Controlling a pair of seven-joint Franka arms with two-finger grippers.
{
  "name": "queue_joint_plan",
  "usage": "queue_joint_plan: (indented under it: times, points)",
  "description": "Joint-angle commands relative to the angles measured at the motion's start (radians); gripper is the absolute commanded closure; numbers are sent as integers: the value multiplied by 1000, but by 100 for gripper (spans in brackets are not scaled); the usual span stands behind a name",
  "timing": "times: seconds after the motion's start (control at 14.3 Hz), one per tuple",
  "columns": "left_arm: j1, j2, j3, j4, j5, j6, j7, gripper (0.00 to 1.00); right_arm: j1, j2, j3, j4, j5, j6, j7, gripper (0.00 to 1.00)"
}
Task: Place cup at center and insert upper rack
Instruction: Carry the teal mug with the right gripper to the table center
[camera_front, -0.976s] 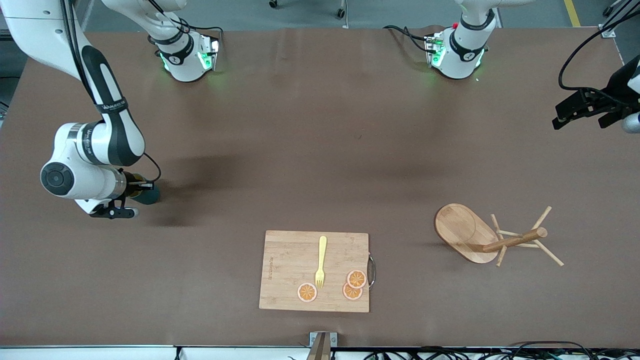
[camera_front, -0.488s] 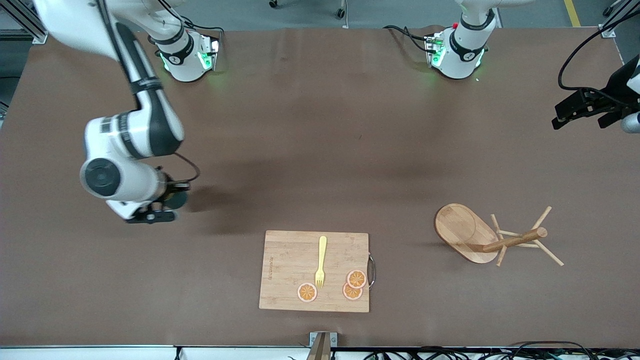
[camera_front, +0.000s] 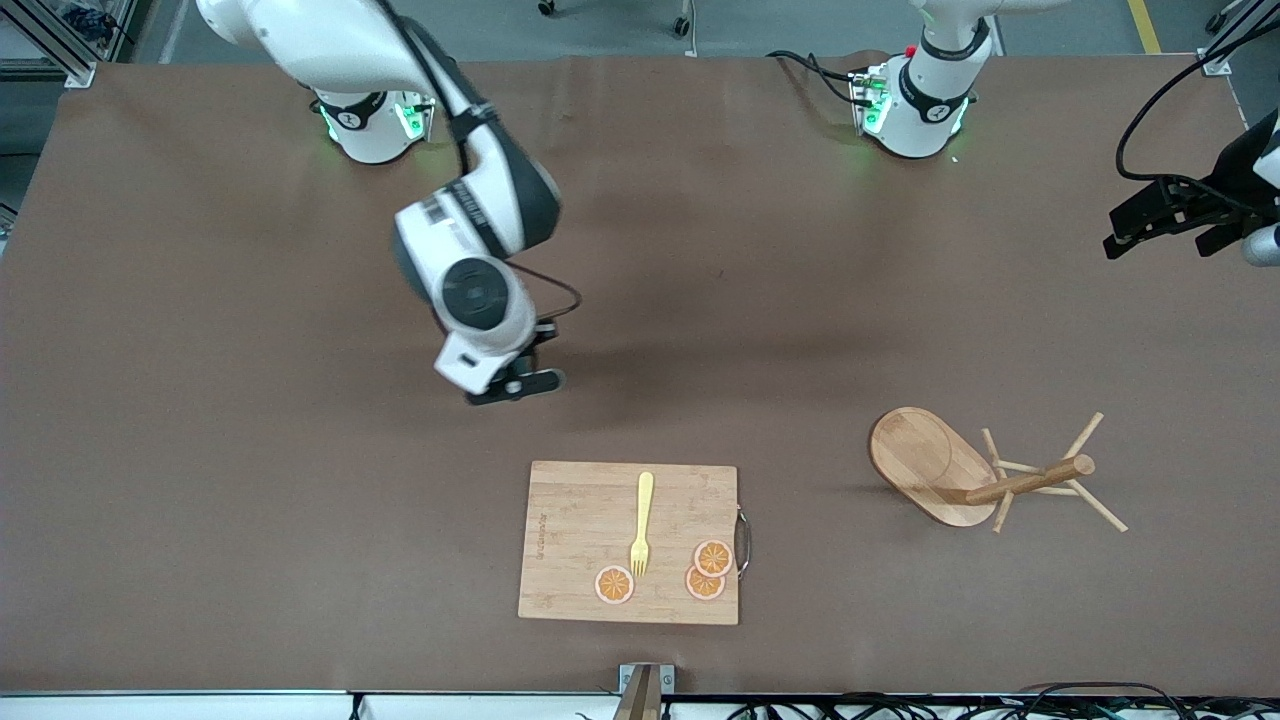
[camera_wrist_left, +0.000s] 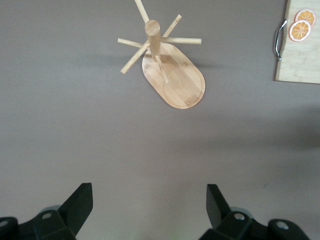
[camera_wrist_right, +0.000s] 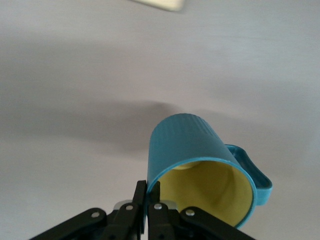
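Note:
I need to set the teal cup with my right gripper on the bare brown tabletop (camera_front: 641, 349) on my side of the cutting board, in line with the yellow fork.
My right gripper (camera_wrist_right: 152, 194) is shut on the rim of the teal ribbed cup (camera_wrist_right: 192, 145), one finger inside and one outside; the yellow inside and the side handle show. In the front view the right gripper (camera_front: 518, 378) hangs over the middle of the table, above the spot just farther than the cutting board, and its wrist hides the cup. The wooden mug tree (camera_front: 960, 475) stands on its oval base toward the left arm's end, its top pegs bare; it also shows in the left wrist view (camera_wrist_left: 172, 80). My left gripper (camera_front: 1160, 222) waits, open and empty (camera_wrist_left: 150, 200), at that end.
A bamboo cutting board (camera_front: 575, 520) with a metal handle lies near the front edge, carrying a yellow fork (camera_front: 641, 522) and orange slices (camera_front: 712, 558). Its corner shows in the left wrist view (camera_wrist_left: 300, 60). Brown tabletop surrounds everything.
My right arm has swung with the cup from the right arm's end of the table toward the middle. The left arm and the mug tree have not moved.

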Motion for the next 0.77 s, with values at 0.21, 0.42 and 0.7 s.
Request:
queue_joint_plan:
  times: [0.21,0.42,0.7]
  points:
    - [-1,-7,-2,7,6,-13,-6,0,190,245,-13,312,23,5,292,99]
    - [-1,-7,-2,7,6,-13,-6,0,228,276,-13,316,87,91,346,99]
    - [-1,-7,-2,10,6,-11,-1,0,253,313,-13,319,103,180,344,98]
